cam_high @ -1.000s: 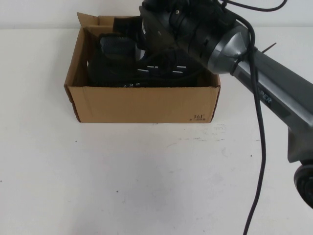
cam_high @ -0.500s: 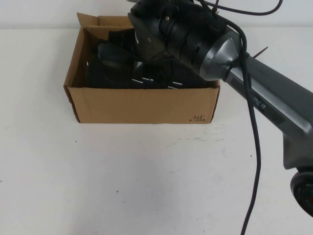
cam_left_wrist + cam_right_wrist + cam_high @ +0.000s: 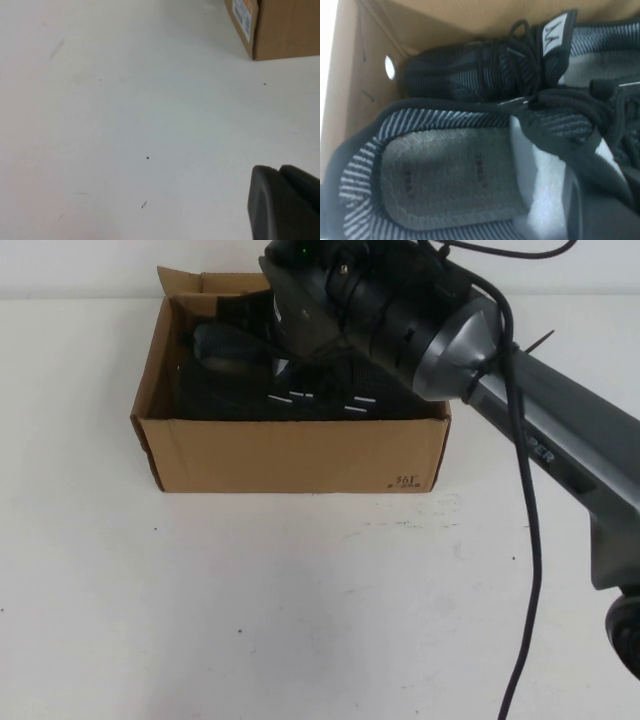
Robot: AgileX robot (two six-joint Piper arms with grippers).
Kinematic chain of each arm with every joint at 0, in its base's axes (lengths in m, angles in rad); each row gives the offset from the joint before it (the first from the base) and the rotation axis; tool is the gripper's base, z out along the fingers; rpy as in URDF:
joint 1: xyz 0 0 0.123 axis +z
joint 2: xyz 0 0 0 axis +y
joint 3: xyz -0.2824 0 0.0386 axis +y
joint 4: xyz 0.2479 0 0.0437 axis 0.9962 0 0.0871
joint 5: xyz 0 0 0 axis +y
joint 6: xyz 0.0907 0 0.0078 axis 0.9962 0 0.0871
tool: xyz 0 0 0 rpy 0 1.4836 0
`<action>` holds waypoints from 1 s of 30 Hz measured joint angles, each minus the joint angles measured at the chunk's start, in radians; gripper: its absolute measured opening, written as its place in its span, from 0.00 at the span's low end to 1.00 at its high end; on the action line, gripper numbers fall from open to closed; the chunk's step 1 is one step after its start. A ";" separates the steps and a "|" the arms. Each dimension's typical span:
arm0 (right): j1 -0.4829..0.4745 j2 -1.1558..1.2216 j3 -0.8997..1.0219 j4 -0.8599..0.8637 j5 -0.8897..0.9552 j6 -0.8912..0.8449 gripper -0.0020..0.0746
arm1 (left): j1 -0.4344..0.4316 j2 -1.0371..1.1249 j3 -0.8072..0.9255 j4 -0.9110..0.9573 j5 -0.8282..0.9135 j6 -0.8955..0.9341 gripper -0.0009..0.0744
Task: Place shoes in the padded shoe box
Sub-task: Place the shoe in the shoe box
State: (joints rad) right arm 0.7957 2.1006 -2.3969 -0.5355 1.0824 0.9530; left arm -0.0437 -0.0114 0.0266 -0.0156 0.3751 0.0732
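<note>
Next, I release the near shoe with my right gripper between the other shoe and the box's front side [image 3: 303, 408] [image 3: 570, 165].
The brown cardboard shoe box [image 3: 290, 452] stands at the back of the table, and both black knit shoes are inside it. The near shoe [image 3: 322, 400] shows white dash marks just above the front wall. In the right wrist view its grey insole [image 3: 450, 175] and the white lining of its tongue show, and the other shoe [image 3: 470, 75] lies beside it against the box wall [image 3: 367, 85]. My right arm [image 3: 390, 310] reaches over the box. My right gripper [image 3: 582, 202] is down inside the near shoe's opening, shut on its tongue. My left gripper [image 3: 282, 202] is shut and empty above bare table, apart from the box corner [image 3: 285, 25].
A black cable [image 3: 530, 540] hangs from the right arm down across the right side of the table. The white table [image 3: 300, 610] spreads in front of the box. The box's back flap [image 3: 185, 280] stands up at the far left corner.
My right arm has moved left and lower over the box, and the near shoe has sunk deeper, its dash marks now close to the front wall's top edge.
</note>
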 joint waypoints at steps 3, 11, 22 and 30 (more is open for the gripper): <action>0.000 0.011 0.000 0.000 -0.003 -0.009 0.02 | 0.000 0.000 0.000 0.000 0.000 0.000 0.01; -0.016 0.043 0.000 0.025 -0.009 -0.014 0.02 | 0.000 0.000 0.000 0.000 0.000 0.000 0.01; -0.051 0.100 0.000 0.076 -0.031 -0.085 0.02 | 0.000 0.000 0.000 0.000 0.000 0.000 0.01; -0.069 0.133 0.000 0.085 -0.060 -0.104 0.03 | 0.000 0.000 0.000 0.000 0.000 0.000 0.01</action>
State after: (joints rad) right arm 0.7269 2.2333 -2.3969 -0.4501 1.0223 0.8490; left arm -0.0437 -0.0114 0.0266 -0.0156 0.3751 0.0732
